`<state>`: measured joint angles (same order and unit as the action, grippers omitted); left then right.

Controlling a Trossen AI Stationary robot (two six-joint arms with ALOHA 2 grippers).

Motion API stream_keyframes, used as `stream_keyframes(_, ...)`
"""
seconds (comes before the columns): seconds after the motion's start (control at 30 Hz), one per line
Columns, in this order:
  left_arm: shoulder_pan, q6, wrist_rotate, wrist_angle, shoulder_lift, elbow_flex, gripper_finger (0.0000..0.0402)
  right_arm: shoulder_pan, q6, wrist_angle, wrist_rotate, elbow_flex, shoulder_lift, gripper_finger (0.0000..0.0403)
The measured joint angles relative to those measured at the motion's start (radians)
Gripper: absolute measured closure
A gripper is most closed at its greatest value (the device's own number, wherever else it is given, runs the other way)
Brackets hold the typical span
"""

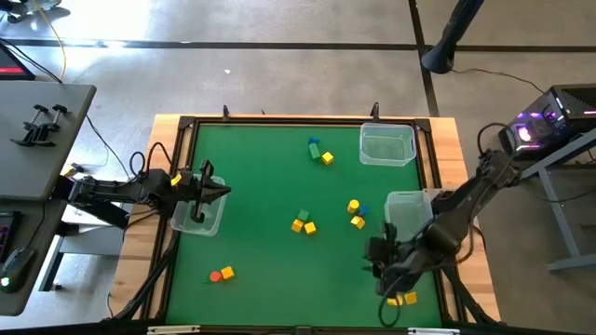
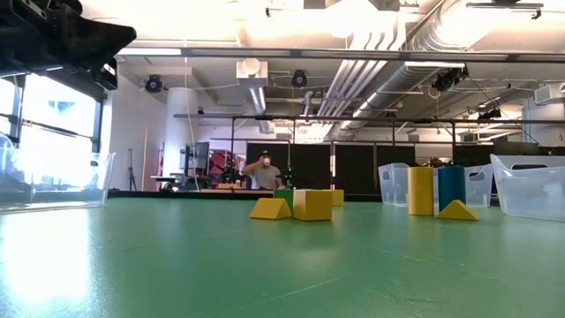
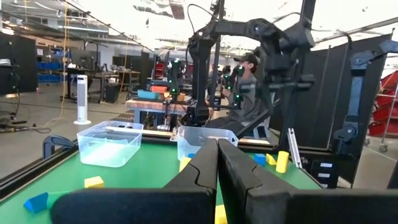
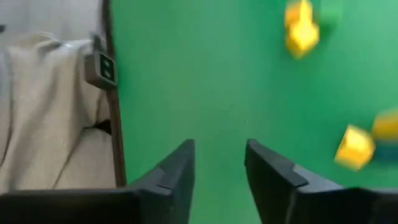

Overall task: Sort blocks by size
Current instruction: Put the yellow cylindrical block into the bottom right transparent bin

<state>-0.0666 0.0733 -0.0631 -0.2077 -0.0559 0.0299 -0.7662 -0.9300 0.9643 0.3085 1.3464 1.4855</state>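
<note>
Next, my right gripper closes on the sides of the round yellow block [image 1: 392, 301], which is beside the yellow triangular block at the near edge of the green mat.
The blocks lie in small groups on the green table mat. A blue, a green and a yellow one [image 1: 319, 153] lie at the far middle. A green and two yellow ones [image 1: 303, 222] lie in the middle, and yellow and blue ones [image 1: 355, 212] just to their right. An orange-red and a yellow block [image 1: 222, 274] lie near left, and yellow ones [image 1: 402, 298] near right. My left gripper [image 1: 199, 193] is shut and empty above the left bin [image 1: 207, 221]; it also shows in its own wrist view [image 3: 217, 163]. My right gripper [image 4: 219, 163] is open and empty over the mat at the near right [image 1: 380, 259].
A clear bin [image 1: 386, 145] stands at the far right and another [image 1: 406, 207] at the right edge, beside my right arm. A dark raised frame [image 1: 186, 130] rims the mat. The mat's near middle is bare. A person [image 2: 265, 170] shows in the room beyond the table.
</note>
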Motion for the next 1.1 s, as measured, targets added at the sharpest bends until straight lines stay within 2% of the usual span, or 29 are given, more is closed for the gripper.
stream_keyframes(0.27, 0.0, -0.089, 0.0, 0.001, 0.0, 0.0, 0.0401, -0.076, -0.344, 0.045, -0.211, 0.0, 0.129, 0.0192)
stream_keyframes(0.6, 0.0, -0.108, 0.036, 0.053, 0.0, 0.0, 0.0401, -0.19, -0.671, 0.055, -0.369, 0.0, 0.266, 0.0182)
stream_keyframes(1.1, 0.0, -0.025, 0.037, 0.136, 0.0, 0.0, 0.0401, -0.194, -0.722, 0.074, -0.401, -0.015, 0.309, 0.0182)
